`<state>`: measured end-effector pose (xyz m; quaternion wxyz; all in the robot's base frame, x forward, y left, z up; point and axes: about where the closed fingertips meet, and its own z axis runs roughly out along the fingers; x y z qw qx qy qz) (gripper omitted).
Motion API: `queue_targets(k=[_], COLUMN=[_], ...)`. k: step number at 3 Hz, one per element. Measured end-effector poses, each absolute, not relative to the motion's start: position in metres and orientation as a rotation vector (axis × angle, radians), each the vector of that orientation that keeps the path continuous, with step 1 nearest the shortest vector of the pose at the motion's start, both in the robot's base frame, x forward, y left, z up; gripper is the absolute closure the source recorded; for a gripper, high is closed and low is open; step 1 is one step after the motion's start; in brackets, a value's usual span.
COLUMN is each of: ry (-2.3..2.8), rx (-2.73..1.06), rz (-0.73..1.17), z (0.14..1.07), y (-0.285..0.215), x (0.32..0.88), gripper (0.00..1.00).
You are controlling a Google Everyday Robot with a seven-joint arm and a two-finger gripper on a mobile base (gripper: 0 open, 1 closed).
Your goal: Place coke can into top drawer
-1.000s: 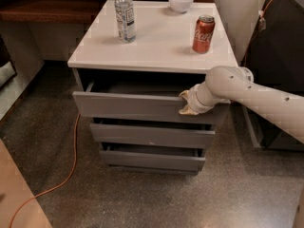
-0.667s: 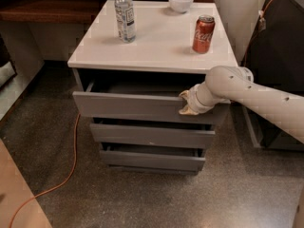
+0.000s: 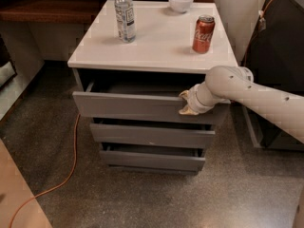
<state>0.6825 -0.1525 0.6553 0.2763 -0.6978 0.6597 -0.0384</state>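
Observation:
The opening of the top drawer is narrow for the coke can, so my gripper needs to keep its hold on the drawer's upper edge [image 3: 175, 98] and pull the drawer farther out.
The red coke can [image 3: 203, 33] stands upright on the white cabinet top, near its right edge. The top drawer [image 3: 128, 107] is pulled out a little, and a dark gap shows behind its grey front. My gripper [image 3: 185, 103] is at the right part of the drawer's upper edge, below and slightly left of the can. One tan finger [image 3: 183, 95] lies over the top of the drawer front and the other rests on its face. The gripper is closed on the drawer front. My arm reaches in from the right.
A clear plastic bottle [image 3: 125, 15] stands at the back left of the cabinet top [image 3: 156, 46], and a white bowl [image 3: 181, 1] at the back. Two narrower grey drawers [image 3: 152, 136] sit below, slightly out. An orange cable [image 3: 71, 165] runs on the floor at the left.

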Motion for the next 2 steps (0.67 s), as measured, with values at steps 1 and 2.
queue_targets(k=[1, 2], ry=[1.772, 1.772], rx=[-1.875, -1.875], rz=[-0.103, -0.103], z=[0.6556, 0.6558], y=[-0.1525, -0.1526], x=[0.6825, 0.6825], gripper=[1.00, 1.00])
